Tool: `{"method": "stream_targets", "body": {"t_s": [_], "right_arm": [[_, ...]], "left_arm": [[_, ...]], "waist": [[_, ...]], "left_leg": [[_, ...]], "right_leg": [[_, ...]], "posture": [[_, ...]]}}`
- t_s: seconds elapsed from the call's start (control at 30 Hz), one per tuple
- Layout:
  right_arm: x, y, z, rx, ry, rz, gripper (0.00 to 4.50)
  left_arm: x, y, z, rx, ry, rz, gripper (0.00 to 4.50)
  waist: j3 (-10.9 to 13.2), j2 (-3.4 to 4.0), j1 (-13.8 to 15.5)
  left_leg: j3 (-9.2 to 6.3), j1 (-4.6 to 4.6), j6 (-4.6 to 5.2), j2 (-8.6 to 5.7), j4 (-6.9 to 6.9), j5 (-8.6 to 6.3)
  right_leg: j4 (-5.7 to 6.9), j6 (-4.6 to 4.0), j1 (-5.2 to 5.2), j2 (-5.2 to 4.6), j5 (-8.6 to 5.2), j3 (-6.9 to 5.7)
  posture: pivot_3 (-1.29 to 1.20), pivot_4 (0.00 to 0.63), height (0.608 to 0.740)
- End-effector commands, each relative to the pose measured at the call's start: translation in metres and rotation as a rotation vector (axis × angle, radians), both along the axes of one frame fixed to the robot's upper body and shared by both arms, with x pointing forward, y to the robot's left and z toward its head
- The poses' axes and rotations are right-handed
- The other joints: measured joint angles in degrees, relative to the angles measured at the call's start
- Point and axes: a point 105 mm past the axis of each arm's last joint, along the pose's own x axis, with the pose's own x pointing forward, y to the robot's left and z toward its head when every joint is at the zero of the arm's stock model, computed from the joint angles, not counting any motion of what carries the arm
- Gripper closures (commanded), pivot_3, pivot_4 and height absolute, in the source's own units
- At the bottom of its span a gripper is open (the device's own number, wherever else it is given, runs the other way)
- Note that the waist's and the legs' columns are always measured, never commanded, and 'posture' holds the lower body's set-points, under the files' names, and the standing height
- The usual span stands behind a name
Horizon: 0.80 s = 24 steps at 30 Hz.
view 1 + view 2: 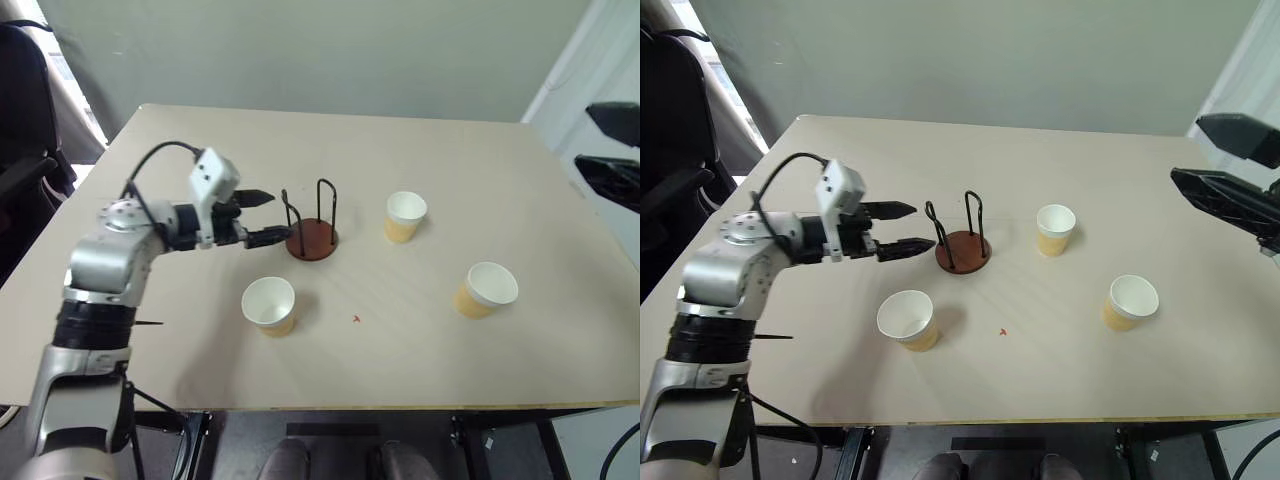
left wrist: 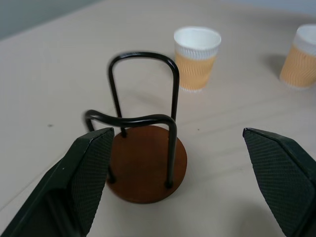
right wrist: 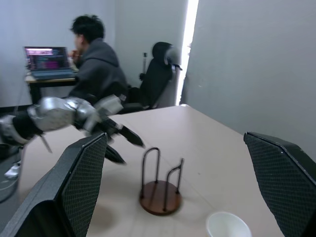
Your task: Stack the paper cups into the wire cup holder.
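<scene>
The robot's right gripper will close on the near rim [image 1: 489,304] of the tan paper cup that stands farthest from the wire cup holder.
The wire cup holder [image 1: 312,235], a reddish-brown disc with black wire loops, stands near the table's middle and holds nothing. My left gripper [image 1: 280,217] is open just left of it, its black fingers [image 2: 86,177] level and pointing at the loops without touching. Three tan paper cups stand upright on the table: one [image 1: 269,305] in front of the holder, one [image 1: 405,216] to its right, and one [image 1: 486,289] further right and nearer me. My right gripper [image 1: 1186,148] hangs open and empty, raised above the table's right edge.
The light wooden table [image 1: 420,370] ends close in front of me. A small red mark [image 1: 356,319] lies near the front cup. A black chair [image 1: 25,120] stands beyond the left edge. Beyond the table's left side a person [image 3: 96,66] sits at a desk with a laptop [image 3: 45,61].
</scene>
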Motion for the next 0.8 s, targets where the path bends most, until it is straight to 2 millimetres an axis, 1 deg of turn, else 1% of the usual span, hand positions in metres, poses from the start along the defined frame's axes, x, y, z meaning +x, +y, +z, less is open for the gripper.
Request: {"method": "stream_targets", "body": {"t_s": [0.03,0.13,0.27,0.33,0.5,0.6,0.7,0.8], "right_arm": [[-0.008,0.01,0.002,-0.065,-0.016,-0.004,0.0],[-0.005,0.009,-0.003,-0.084,-0.009,-0.041,0.0],[-0.002,0.005,-0.012,-0.097,0.019,-0.082,0.0],[-0.002,0.005,-0.013,-0.102,0.022,-0.086,0.0],[-0.001,0.005,-0.016,-0.114,0.024,-0.098,0.0],[-0.001,0.004,-0.019,-0.125,0.033,-0.108,0.0],[0.0,0.002,-0.022,-0.128,0.041,-0.119,0.0],[-0.001,0.001,-0.022,-0.128,0.042,-0.123,0.0]], "left_arm": [[0.006,-0.006,-0.002,0.061,-0.012,0.026,0.03],[0.011,-0.006,-0.01,0.08,0.008,0.061,0.03],[0.02,-0.008,-0.015,0.055,0.015,0.11,0.03],[0.025,-0.01,-0.016,0.042,0.011,0.131,0.03],[0.037,-0.024,-0.015,-0.005,0.0,0.169,0.03],[0.04,-0.031,-0.012,-0.025,-0.008,0.169,0.03],[0.038,-0.034,-0.011,-0.043,0.004,0.146,0.56],[0.038,-0.033,-0.011,-0.033,0.007,0.146,1.65]], "waist": [[0.0,0.0,0.0],[0.0,0.0,0.0],[0.0,0.0,0.04],[0.0,0.01,0.12],[0.0,0.0,0.48],[0.0,0.0,0.59],[0.0,0.0,0.62],[0.0,0.0,0.61]], "left_leg": [[0.01,0.0,0.0,-0.01,0.0,0.0],[0.02,0.01,0.0,0.01,0.0,0.0],[0.01,0.03,0.0,0.01,0.09,0.0],[0.03,0.01,0.0,0.02,0.12,0.0],[0.09,-0.01,0.01,-0.02,0.19,0.0],[0.13,-0.03,0.01,-0.02,0.26,0.0],[0.25,-0.02,0.01,-0.07,0.26,-0.01],[0.32,-0.01,0.01,-0.11,0.26,-0.01]], "right_leg": [[0.0,0.01,-0.02,0.0,0.0,0.01],[0.01,0.02,-0.02,0.0,0.0,0.01],[0.03,0.08,0.04,-0.01,0.04,0.02],[0.04,0.1,0.03,-0.03,0.05,0.03],[0.04,0.14,0.07,-0.02,0.06,0.01],[0.03,0.19,0.13,-0.02,0.08,-0.01],[0.03,0.21,0.13,-0.01,0.08,0.0],[0.03,0.23,0.13,0.01,0.07,0.01]], "posture": [[0.0,0.15,0.74],[0.0,0.15,0.74],[0.0,0.15,0.74],[0.0,0.15,0.74],[0.0,0.15,0.74],[0.0,0.15,0.74],[0.0,0.15,0.74],[0.0,0.15,0.74]]}}
